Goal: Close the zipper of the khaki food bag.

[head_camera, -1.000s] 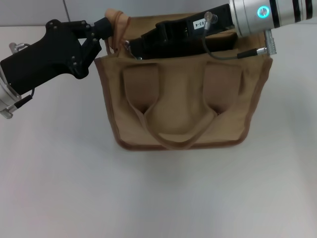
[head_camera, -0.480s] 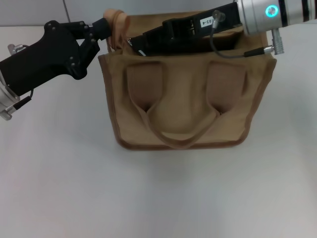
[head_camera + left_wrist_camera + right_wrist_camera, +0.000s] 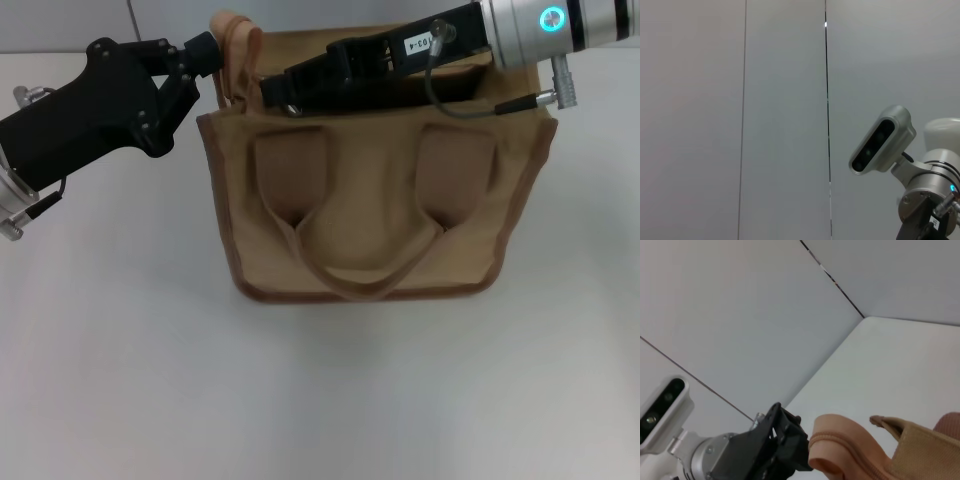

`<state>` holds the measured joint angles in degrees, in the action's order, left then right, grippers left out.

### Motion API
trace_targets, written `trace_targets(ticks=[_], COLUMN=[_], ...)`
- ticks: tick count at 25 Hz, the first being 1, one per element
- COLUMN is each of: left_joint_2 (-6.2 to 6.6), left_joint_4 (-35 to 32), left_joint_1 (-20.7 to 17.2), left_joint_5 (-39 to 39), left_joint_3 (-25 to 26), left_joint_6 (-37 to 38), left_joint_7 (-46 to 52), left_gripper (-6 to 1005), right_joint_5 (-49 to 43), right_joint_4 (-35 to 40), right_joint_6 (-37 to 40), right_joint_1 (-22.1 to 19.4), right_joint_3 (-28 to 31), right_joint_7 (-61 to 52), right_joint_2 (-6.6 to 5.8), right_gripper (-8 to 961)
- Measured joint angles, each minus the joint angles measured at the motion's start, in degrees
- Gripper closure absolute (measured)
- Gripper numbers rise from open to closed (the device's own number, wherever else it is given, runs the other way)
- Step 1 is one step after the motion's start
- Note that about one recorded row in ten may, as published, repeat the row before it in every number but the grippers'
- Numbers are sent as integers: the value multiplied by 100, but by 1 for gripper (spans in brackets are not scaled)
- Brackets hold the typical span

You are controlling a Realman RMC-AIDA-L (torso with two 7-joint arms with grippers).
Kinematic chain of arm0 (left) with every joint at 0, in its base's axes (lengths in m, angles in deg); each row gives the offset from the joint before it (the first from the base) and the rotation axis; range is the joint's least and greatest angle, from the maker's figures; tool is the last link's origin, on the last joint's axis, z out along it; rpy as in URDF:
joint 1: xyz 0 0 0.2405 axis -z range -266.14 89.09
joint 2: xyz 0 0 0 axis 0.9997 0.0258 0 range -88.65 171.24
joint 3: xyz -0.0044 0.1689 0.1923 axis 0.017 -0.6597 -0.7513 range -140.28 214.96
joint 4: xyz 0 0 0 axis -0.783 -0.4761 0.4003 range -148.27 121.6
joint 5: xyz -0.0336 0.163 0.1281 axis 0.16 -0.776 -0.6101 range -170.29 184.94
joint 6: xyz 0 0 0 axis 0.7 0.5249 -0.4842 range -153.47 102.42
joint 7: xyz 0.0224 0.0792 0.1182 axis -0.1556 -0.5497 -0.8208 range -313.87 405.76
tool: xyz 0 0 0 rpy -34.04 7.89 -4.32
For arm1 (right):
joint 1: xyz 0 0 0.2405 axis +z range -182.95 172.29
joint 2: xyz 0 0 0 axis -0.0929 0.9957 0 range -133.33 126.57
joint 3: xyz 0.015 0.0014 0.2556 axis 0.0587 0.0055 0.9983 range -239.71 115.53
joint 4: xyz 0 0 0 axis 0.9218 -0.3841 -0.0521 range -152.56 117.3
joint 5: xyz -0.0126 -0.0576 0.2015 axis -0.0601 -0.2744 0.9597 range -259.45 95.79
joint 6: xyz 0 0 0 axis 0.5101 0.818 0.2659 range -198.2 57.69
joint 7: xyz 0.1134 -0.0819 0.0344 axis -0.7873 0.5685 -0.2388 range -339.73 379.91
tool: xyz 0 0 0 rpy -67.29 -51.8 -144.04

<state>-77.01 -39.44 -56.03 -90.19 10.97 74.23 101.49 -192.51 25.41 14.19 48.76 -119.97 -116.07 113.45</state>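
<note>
My left gripper has the zipper's end bending up in a slack loop at its fingers, so it should take the loop deeper (image 3: 238, 72) and pull the zipper taut.
The khaki food bag (image 3: 365, 215) stands in the middle of the head view, its one looped strap handle facing me. At its top left corner the zipper's end bends up in a slack loop at my left gripper's fingers (image 3: 232, 38). The right wrist view shows the same loop (image 3: 832, 447) beside the left gripper's black fingers (image 3: 790, 450). My right gripper (image 3: 272, 92) lies across the bag's top panel, fingers drawn together at the left end of the zipper. A small silver glint (image 3: 291, 106) there looks like the pull tab. The arm hides most of the zip line.
The bag rests on a white tabletop (image 3: 320, 400) with a grey wall behind. The left wrist view shows only the wall and the right arm's wrist camera (image 3: 882, 145).
The right gripper has slid a little to the right along the bag's top and its arm has lifted slightly. The bag's top has shifted a bit. The slack loop is still at the left gripper's fingers.
</note>
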Motion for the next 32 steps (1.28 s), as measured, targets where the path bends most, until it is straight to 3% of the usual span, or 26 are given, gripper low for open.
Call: trace_targets(ticks=[10, 21, 32], left_joint_2=[1, -6, -8], left_joint_4=[0, 0, 10], left_joint_1=[24, -14, -77], left_joint_5=[6, 61, 149], left_joint_3=[0, 0, 6], left_joint_6=[48, 61, 18], left_joint_7=[0, -31, 3], left_gripper=[1000, 1000, 1000], right_joint_5=[-11, -15, -16], right_joint_4=[62, 564, 618], right_joint_6=[-176, -175, -143], right_joint_1=[52, -237, -283], right_joint_3=[-358, -371, -362], right_joint_7=[-266, -238, -193], right_joint_2=[57, 60, 59], right_gripper=[689, 954, 954])
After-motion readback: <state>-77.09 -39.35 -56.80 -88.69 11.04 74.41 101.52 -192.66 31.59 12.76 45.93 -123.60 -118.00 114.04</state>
